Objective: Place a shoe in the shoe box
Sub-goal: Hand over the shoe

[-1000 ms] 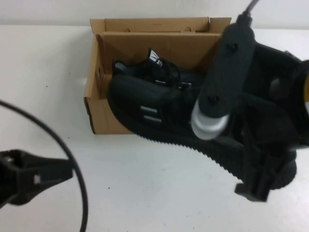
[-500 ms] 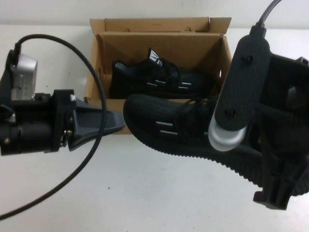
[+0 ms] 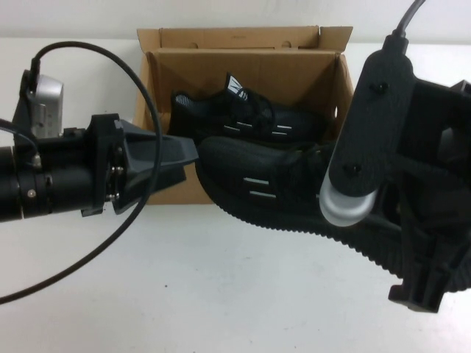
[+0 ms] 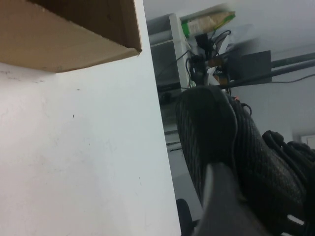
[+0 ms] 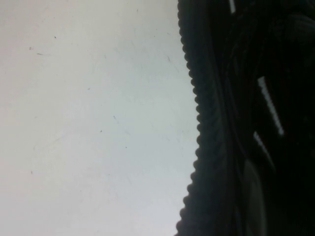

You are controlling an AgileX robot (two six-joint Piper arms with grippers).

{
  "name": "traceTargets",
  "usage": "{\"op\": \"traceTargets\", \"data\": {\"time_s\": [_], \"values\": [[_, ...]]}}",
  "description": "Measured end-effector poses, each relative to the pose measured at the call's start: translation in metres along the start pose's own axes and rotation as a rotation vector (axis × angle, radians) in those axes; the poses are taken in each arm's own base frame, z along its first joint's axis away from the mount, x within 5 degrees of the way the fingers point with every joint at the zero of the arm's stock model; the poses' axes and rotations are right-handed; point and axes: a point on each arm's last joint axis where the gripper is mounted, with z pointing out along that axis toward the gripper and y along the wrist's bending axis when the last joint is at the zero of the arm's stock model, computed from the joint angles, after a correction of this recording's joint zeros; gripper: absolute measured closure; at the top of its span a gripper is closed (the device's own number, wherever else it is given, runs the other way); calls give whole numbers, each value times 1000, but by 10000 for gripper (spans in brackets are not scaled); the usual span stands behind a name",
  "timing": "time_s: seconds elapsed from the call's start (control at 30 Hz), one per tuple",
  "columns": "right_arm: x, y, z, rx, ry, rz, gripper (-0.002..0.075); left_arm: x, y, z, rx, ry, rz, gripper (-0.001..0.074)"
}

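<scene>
The shoe slants away from my right gripper at the shoe's heel end. My left gripper should hold the shoe's toe while my right gripper takes the shoe's middle (image 3: 298, 173).
A black knit shoe (image 3: 257, 180) with white dashes hangs tilted in front of the brown cardboard shoe box (image 3: 243, 70), toe to the left. My right gripper (image 3: 372, 209) is shut on its heel end, mostly hidden under the arm. The right wrist view shows the shoe's ridged sole edge (image 5: 206, 123) against the white table. My left gripper (image 3: 190, 156) sits at the shoe's toe. The left wrist view shows that toe (image 4: 211, 123) right by the gripper (image 4: 231, 206). A second, identical shoe (image 3: 243, 118) lies inside the box.
The box stands open at the back of the white table (image 3: 221, 287), lid flap up behind it; a box corner (image 4: 74, 34) shows in the left wrist view. Black cables loop around the left arm (image 3: 59, 180) and above the right arm (image 3: 375, 125).
My left arm has come in from the lower left up to the shoe's toe. My right arm has carried the shoe slightly to the right, its toe still in front of the box's left half.
</scene>
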Motion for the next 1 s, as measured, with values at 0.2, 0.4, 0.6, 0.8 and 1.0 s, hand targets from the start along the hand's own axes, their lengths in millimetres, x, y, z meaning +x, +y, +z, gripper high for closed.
{"op": "traceTargets", "data": {"time_s": [0.2,0.4,0.6,0.8,1.0], "values": [[-2,0,0,4,-17,0,734,-1,0,0,-5,-16,-16,243],[-6,-1,0,6,-70,4,734,-2,0,0,-2,-18,-36,220],[-13,3,-1,-36,-146,15,734,-2,0,0,5,-24,-45,218],[-18,9,-2,-95,-202,7,734,-3,-1,0,14,-30,-53,230],[-20,10,4,-108,-184,7,734,-3,0,0,9,-30,-27,527]]}}
